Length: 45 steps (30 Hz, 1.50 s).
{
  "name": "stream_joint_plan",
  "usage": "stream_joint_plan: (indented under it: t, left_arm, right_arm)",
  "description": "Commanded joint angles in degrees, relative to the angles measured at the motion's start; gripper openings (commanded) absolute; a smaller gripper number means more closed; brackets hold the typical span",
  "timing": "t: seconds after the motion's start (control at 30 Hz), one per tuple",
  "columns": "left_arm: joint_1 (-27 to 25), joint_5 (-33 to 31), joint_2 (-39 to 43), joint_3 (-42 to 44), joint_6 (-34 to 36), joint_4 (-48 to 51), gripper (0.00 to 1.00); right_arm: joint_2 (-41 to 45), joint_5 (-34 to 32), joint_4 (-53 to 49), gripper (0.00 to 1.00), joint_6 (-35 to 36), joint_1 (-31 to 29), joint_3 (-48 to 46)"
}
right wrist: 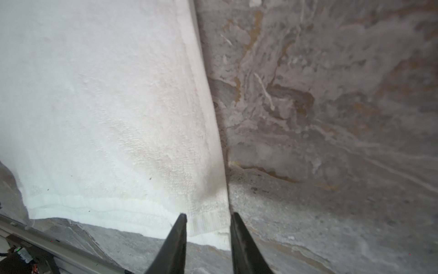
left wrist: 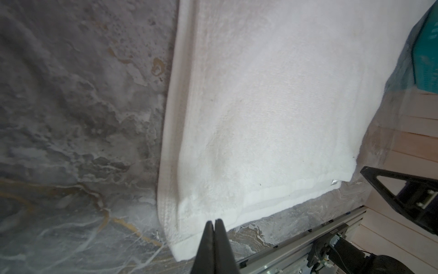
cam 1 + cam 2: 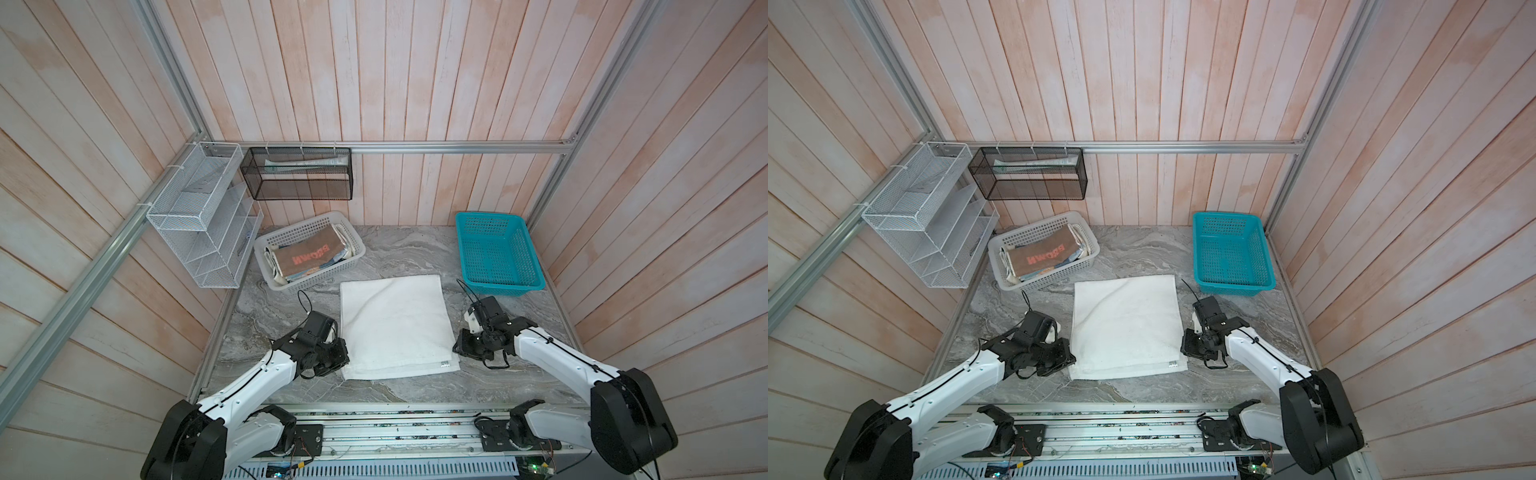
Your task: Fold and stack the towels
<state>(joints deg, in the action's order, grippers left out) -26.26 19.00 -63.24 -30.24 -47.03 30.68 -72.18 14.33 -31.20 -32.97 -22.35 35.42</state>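
The towel's lower layer is sticking out, so my left gripper, shut on air, should open, grab the top layer's near corner [image 2: 182, 227] and pull it even.
A large plain white towel [image 3: 395, 324] [image 3: 1125, 328] lies folded flat in the middle of the marble table. My left gripper [image 3: 344, 360] [image 2: 215, 221] is shut at the towel's near left corner [image 2: 189, 237], its tips pressed together with no cloth between them. My right gripper [image 3: 457, 351] [image 1: 208, 215] stands open, and the towel's near right corner [image 1: 211, 223] shows between its fingers. Other folded towels [image 3: 309, 255], the top one brown with orange lettering, fill a grey basket [image 3: 320, 279] at the back left.
A teal basket [image 3: 503, 286] with nothing in it stands at the back right. A white wire rack [image 3: 195, 216] and a black mesh shelf [image 3: 297, 174] hang on the left and back walls. A metal rail [image 3: 395, 432] runs along the table's front edge.
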Motion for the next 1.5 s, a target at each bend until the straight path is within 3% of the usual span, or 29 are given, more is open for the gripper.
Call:
stream_joint_plan:
  t: [0.0, 0.13, 0.33, 0.43, 0.53, 0.6, 1.17, 1.27, 1.47]
  left_arm:
    - [0.5, -1.2, 0.5, -0.9, 1.4, 1.1, 0.00]
    - [0.9, -0.8, 0.4, -0.3, 1.4, 0.3, 0.00]
    - [1.0, 0.1, -0.3, 0.2, 1.4, -0.5, 0.02]
    - [1.0, -0.1, 0.0, 0.6, 1.3, -0.3, 0.22]
    - [1.1, 0.2, 0.1, 1.1, 1.0, -0.8, 0.36]
    - [1.0, 0.3, 0.0, 1.5, 0.6, -1.2, 0.40]
    - [1.1, 4.3, -4.3, 6.4, -1.7, -9.9, 0.45]
    - [1.0, 5.0, -4.7, 6.5, -1.8, -11.0, 0.43]
    - [1.4, 4.4, -2.9, 4.6, -1.3, -9.5, 0.07]
  right_arm:
    - [-2.0, 1.6, 1.0, 0.40, -1.0, -0.3, -2.0]
    - [-4.8, 2.3, 3.0, 0.39, -1.7, -1.5, -2.7]
    - [-5.6, 0.7, 2.1, 0.11, -1.6, -2.5, -0.9]
    - [-4.3, -0.4, 0.9, 0.05, -1.5, -2.6, 0.1]
    - [-3.8, -1.2, -0.4, 0.04, -1.1, -2.6, 1.0]
    - [-3.9, -1.6, -1.0, 0.05, -1.0, -2.5, 1.4]
    - [-3.3, -2.0, -3.3, 0.05, -0.7, -3.3, 3.8]
    - [-3.1, -2.0, -4.0, 0.05, -0.4, -3.4, 4.6]
    - [-2.3, -2.3, -5.1, 0.00, 0.4, -3.4, 6.4]
